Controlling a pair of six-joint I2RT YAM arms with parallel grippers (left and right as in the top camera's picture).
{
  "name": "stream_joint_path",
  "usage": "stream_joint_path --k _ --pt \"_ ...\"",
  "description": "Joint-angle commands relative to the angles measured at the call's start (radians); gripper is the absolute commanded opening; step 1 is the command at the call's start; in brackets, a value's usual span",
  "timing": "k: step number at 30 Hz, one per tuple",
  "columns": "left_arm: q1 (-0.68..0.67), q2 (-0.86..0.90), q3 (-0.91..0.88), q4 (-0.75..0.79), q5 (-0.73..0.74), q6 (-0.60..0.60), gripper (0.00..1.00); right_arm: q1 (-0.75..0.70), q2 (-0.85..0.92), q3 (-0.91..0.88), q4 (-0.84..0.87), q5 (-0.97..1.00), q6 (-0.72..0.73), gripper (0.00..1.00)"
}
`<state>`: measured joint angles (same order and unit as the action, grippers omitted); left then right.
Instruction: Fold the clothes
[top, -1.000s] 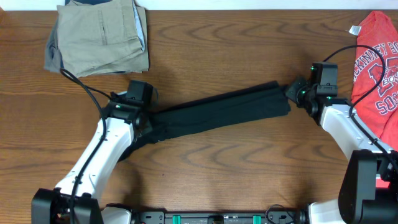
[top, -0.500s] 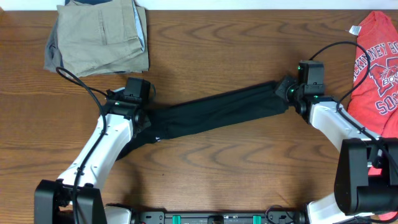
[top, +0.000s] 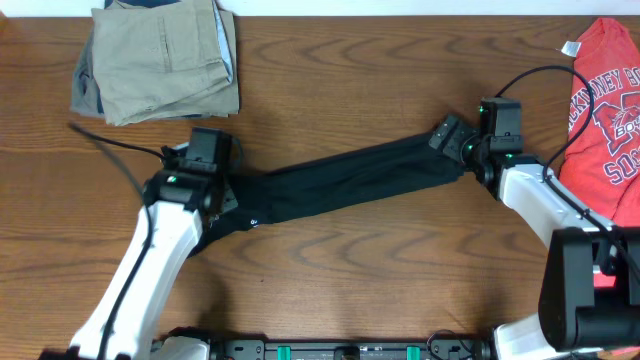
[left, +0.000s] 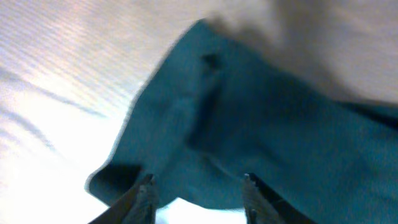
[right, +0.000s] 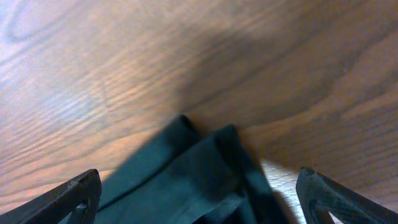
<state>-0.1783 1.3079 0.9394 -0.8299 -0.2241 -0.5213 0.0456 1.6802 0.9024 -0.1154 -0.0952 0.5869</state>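
Observation:
I see the black T-shirt's top layer lying crooked over the bottom one, so next I take the rumpled edge (left: 197, 124) with my left gripper and pull it toward the front of the table before folding.
The clothes, a black T-shirt (top: 350, 180), lie on the wooden table folded into a long narrow band that runs diagonally from lower left to upper right. My left gripper (top: 228, 192) is over the band's left end. In the left wrist view its fingertips (left: 147, 185) stand apart above the dark fabric (left: 249, 112), so the left gripper (left: 198, 186) is open. My right gripper (top: 446, 136) is at the band's right end. In the right wrist view the right gripper (right: 199, 190) is wide open, with the folded end (right: 199, 168) lying loose between the fingers.
Folded khaki trousers (top: 160, 60) lie at the back left. A red T-shirt with white lettering (top: 605, 100) lies at the right edge, close behind my right arm. Cables run from both arms.
Both grippers have opened and let go of the band's ends. The right gripper had shifted left along the band; the left arm has drawn slightly left.

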Motion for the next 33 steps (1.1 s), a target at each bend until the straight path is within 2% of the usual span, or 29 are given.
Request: stream_joint_path --k 1,5,8,10,15,18,23,27,33 --pt "0.004 -0.029 0.023 -0.002 0.193 0.015 0.54 0.015 -0.034 0.019 -0.001 -0.064 -0.020 0.97" --pt "0.002 -0.001 0.010 0.001 0.240 0.016 0.72 0.051 -0.031 0.018 -0.011 -0.066 -0.037 0.95" --pt "0.002 0.037 -0.002 0.001 0.238 0.016 0.75 0.074 -0.031 0.018 -0.012 -0.050 -0.053 0.87" --pt "0.003 0.073 -0.008 -0.001 0.238 0.016 0.75 0.088 -0.031 0.018 -0.017 -0.023 -0.053 0.74" --pt "0.005 0.159 -0.008 -0.003 0.212 0.015 0.60 0.111 -0.029 0.018 -0.037 0.042 -0.053 0.48" --pt "0.012 0.187 -0.008 -0.003 0.211 0.015 0.48 0.113 -0.023 0.018 -0.037 0.047 -0.053 0.39" --pt "0.048 0.188 -0.008 -0.016 0.167 0.015 0.45 0.113 0.002 0.018 -0.034 0.070 -0.053 0.38" --pt "0.087 0.188 -0.008 -0.038 0.160 0.016 0.38 0.113 0.026 0.018 -0.025 0.081 -0.049 0.41" --pt "0.113 0.188 -0.008 -0.048 0.160 0.016 0.37 0.113 0.058 0.018 -0.001 0.081 -0.049 0.46"
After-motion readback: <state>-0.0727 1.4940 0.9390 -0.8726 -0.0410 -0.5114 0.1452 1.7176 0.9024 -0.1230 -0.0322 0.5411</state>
